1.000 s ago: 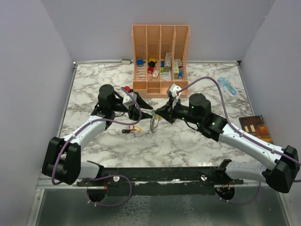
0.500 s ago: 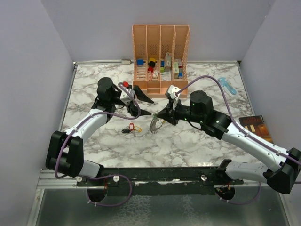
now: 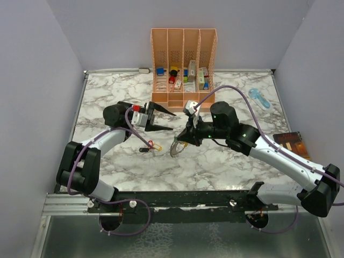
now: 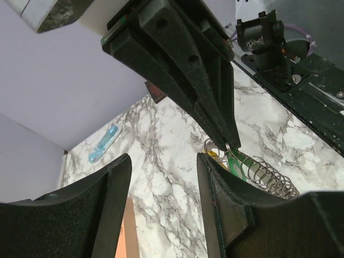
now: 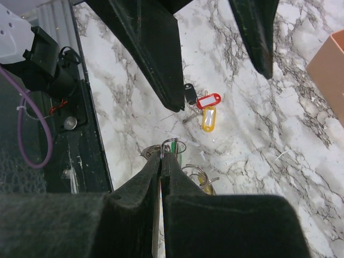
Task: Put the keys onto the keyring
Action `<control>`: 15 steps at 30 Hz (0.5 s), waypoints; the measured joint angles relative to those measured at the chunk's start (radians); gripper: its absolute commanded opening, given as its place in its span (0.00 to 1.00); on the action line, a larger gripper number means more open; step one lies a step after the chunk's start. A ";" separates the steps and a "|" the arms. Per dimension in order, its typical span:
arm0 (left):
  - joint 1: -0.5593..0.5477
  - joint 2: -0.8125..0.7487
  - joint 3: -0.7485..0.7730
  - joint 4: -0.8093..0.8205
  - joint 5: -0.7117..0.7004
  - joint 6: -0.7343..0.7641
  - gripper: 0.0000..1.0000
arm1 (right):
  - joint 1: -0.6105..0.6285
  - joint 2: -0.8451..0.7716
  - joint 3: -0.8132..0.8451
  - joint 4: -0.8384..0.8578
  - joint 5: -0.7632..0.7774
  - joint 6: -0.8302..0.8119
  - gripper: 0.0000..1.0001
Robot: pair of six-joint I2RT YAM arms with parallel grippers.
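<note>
The wire ring at the fingertips of my right gripper is outside the open fingers of my left gripper, so I will swing my left gripper over and pinch the keyring there [image 4: 237, 161].
The keyring [image 3: 174, 149], a silvery coiled chain with a green tag [image 5: 179, 157] and a bit of yellow, hangs just above the marble. My right gripper [image 3: 181, 141] is shut on one of its wire rings [image 5: 167, 146]. In the left wrist view the same ring [image 4: 228, 145] is pinched at the tip of the right fingers, with the coil [image 4: 271, 180] trailing below. Loose keys [image 3: 150, 146] with red [image 5: 208, 100], yellow [image 5: 208, 119] and black [image 5: 190, 94] tags lie on the table to the left. My left gripper [image 3: 172, 121] hovers open above them, holding nothing.
A peach slotted organizer [image 3: 184, 62] with small items stands at the back centre. A light-blue gadget [image 3: 259, 98] lies back right and a dark book [image 3: 293, 146] sits at the right edge. The black arm base rail [image 3: 177, 198] runs along the near edge.
My left gripper has opened wider and risen a little. The right gripper has shifted slightly left and toward the front with the keyring still in it.
</note>
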 measured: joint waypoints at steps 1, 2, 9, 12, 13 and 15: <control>0.000 0.000 -0.007 0.032 0.001 -0.012 0.53 | 0.000 0.000 0.000 -0.003 0.000 0.000 0.01; 0.000 0.000 -0.018 0.071 0.002 -0.023 0.52 | 0.000 0.000 0.000 -0.006 0.000 0.000 0.01; 0.008 -0.001 -0.068 0.056 0.006 -0.074 0.52 | 0.000 -0.002 0.000 -0.028 0.007 0.000 0.01; 0.033 -0.003 -0.051 -0.047 -0.069 -0.111 0.52 | 0.000 -0.007 0.000 -0.028 0.018 0.003 0.01; 0.040 -0.004 -0.031 -0.111 -0.110 -0.108 0.51 | 0.000 -0.011 0.000 -0.028 0.026 0.007 0.01; 0.048 -0.018 0.033 -0.313 -0.255 -0.085 0.51 | 0.000 -0.021 0.000 -0.027 0.039 0.018 0.01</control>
